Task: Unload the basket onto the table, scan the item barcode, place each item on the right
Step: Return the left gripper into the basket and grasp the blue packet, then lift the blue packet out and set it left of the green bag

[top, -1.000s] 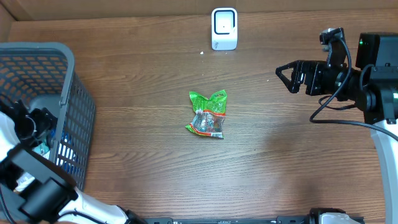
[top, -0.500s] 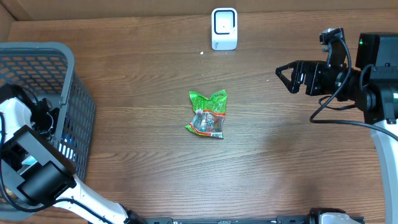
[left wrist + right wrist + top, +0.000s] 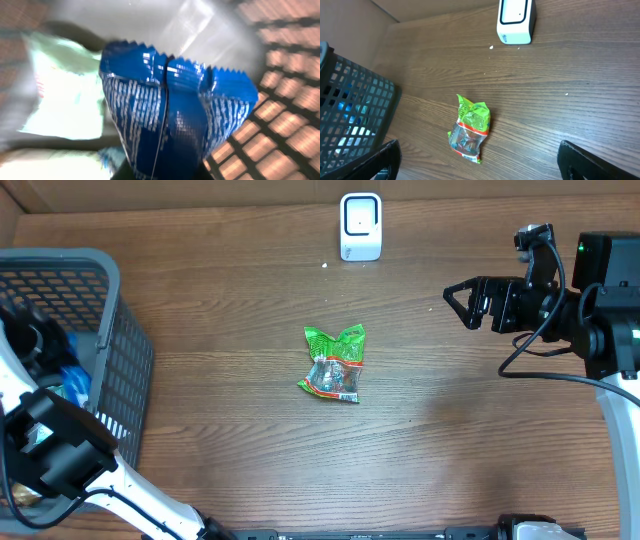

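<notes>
My left gripper needs to let go of the blue foil packet on the table [image 3: 272, 376] beside the green and clear packet, toward the basket. The blue packet is still inside the mesh basket.
In the left wrist view a blue foil packet [image 3: 170, 115] with a zigzag top edge fills the frame. My left gripper [image 3: 160, 172] is shut on its lower end, inside the grey mesh basket [image 3: 280, 100]. From overhead the left gripper [image 3: 45, 345] sits in the basket [image 3: 110, 290], with a bit of blue packet [image 3: 75, 380] beside it. A green and clear packet [image 3: 335, 363] lies flat on the table, with a barcode label at its near end [image 3: 470, 127]. The white scanner [image 3: 360, 226] stands at the far edge. My right gripper [image 3: 458, 302] hovers open at the right, holding nothing.
Pale packets [image 3: 65, 95] lie under the blue one in the basket. The basket [image 3: 355, 100] takes up the table's left side. The scanner [image 3: 516, 20] faces the wooden table [image 3: 250, 440]. The right arm's body [image 3: 600, 310] fills the right edge.
My left gripper has shut on the blue packet and shifted toward the far side of the basket. The right arm and the green packet have not moved.
</notes>
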You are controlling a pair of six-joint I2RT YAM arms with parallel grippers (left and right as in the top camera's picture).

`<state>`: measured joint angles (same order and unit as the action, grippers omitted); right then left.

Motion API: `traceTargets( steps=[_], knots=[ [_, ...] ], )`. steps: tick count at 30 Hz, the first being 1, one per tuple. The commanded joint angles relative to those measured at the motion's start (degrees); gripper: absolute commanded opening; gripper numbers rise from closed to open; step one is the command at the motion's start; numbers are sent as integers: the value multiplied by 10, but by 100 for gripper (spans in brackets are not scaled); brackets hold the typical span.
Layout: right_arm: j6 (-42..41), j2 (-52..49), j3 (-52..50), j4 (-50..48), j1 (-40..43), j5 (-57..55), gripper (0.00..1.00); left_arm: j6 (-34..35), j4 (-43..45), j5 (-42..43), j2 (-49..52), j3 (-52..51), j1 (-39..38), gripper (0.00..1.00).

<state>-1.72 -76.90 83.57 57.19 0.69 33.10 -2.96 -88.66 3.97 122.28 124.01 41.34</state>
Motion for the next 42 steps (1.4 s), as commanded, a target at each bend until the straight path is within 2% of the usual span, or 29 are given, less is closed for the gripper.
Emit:
traceTargets(
  steps=[1, 4, 10, 18, 24, 32, 35, 42],
  knots=[
    [0, 2, 15, 0, 1, 7, 100, 6, -50, 8, -14, 129, -2, 4],
    [0, 2, 15, 0, 1, 7, 100, 24, -82, 35, -21, 247, -1, 4],
    [0, 2, 15, 2, 1, 7, 100, 47, -80, 169, -96, 329, -5, 4],
    [0, 2, 15, 2, 1, 7, 100, 46, -80, 251, -209, 354, -36, 4],
    [0, 2, 15, 2, 1, 7, 100, 27, -81, 292, -259, 354, -117, 4],
    [0, 2, 15, 6, 1, 7, 100, 12, -81, 279, -260, 308, -285, 4],
    [0, 2, 15, 7, 1, 7, 100, 16, -81, 228, -259, 244, -347, 4],
    [0, 2, 15, 6, 1, 7, 100, 128, -57, 78, -254, 29, -461, 4]
  ],
)
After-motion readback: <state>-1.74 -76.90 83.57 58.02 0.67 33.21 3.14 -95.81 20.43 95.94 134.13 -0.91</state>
